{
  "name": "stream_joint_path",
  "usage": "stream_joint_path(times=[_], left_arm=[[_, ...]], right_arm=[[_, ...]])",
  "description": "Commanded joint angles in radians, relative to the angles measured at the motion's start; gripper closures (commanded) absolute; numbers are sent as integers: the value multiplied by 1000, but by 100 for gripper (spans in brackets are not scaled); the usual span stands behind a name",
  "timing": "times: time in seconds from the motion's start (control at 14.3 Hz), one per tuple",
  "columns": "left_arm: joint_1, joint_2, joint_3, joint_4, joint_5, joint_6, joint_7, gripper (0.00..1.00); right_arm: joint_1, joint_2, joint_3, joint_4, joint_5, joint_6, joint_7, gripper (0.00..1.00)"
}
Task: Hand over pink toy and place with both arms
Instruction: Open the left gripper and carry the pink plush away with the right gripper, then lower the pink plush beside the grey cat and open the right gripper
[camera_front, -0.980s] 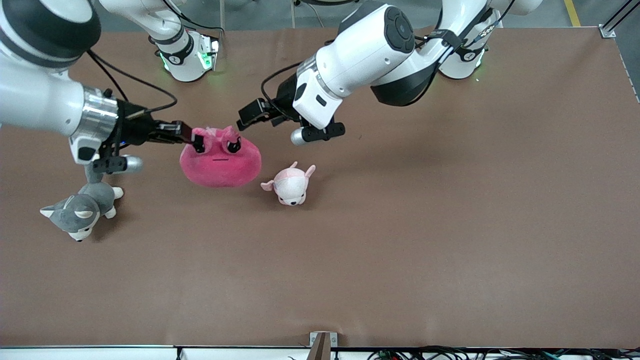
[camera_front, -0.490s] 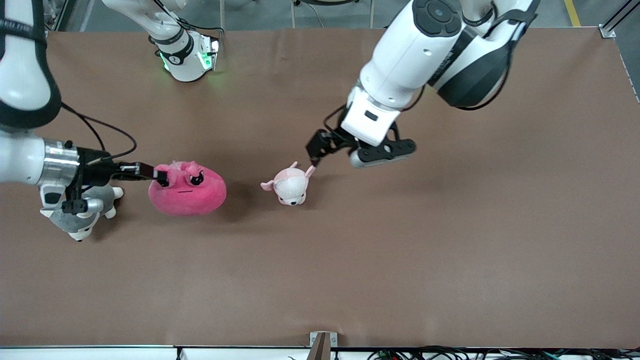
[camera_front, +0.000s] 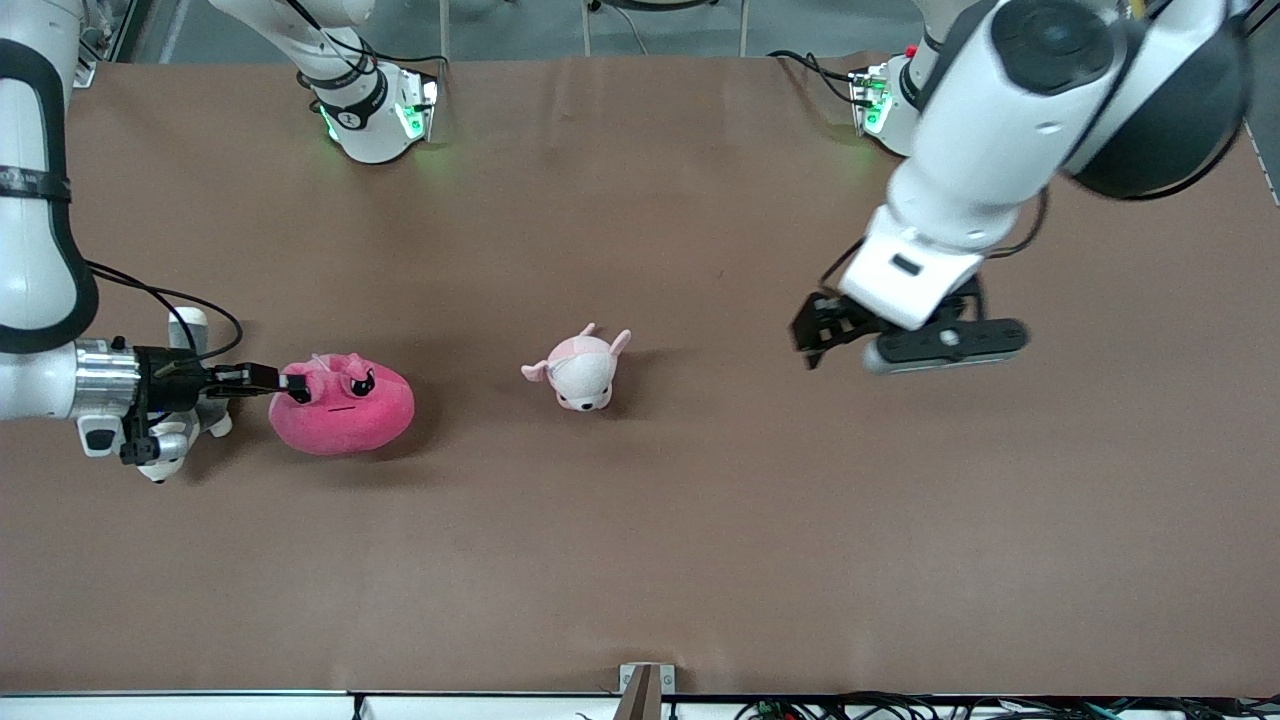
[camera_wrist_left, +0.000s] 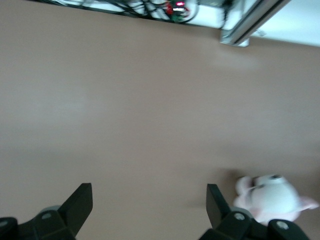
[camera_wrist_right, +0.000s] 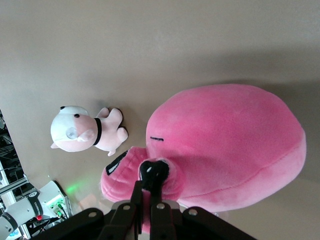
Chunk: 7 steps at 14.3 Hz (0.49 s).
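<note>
The pink toy, now low over the table, will be let go by my right gripper on the table (camera_front: 348, 422) between the husky plush and the puppy plush.
The pink toy (camera_front: 345, 408) is a round hot-pink plush with black angry eyes, low over the table toward the right arm's end. I cannot tell whether it rests on the table. My right gripper (camera_front: 292, 384) is shut on a nub by its eye, as the right wrist view shows for the gripper (camera_wrist_right: 150, 186) and the toy (camera_wrist_right: 235, 145). My left gripper (camera_front: 815, 342) is open and empty in the air over bare table toward the left arm's end. Its fingers (camera_wrist_left: 80, 205) stand wide apart in the left wrist view.
A small pale pink-and-white puppy plush (camera_front: 582, 368) lies mid-table, between the two grippers; it also shows in the right wrist view (camera_wrist_right: 82, 131) and the left wrist view (camera_wrist_left: 274, 200). A grey-and-white husky plush (camera_front: 160, 452) lies mostly hidden under the right wrist.
My right gripper has carried the pink toy toward the right arm's end and lower. My left gripper has drawn away from the toy, past the puppy, toward the left arm's end.
</note>
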<state>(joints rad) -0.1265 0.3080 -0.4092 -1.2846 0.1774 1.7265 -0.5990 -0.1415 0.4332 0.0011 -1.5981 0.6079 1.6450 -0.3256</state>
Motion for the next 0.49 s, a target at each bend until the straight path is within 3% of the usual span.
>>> stream_joint_path(times=[0.0,0.21,0.42], left_arm=[[88,-55,-14,-19,8,-106,180,0],[134,-104,10,-42,-24,-180,313,0],[104,-254,140,-206,-116,-186,372,0]], right_arm=[[-18,18,17,21,16,-8,-12,100],[-23,41,17,21,35,-11,-16,100],[-30,61,17,21,38,-10,-44,100]])
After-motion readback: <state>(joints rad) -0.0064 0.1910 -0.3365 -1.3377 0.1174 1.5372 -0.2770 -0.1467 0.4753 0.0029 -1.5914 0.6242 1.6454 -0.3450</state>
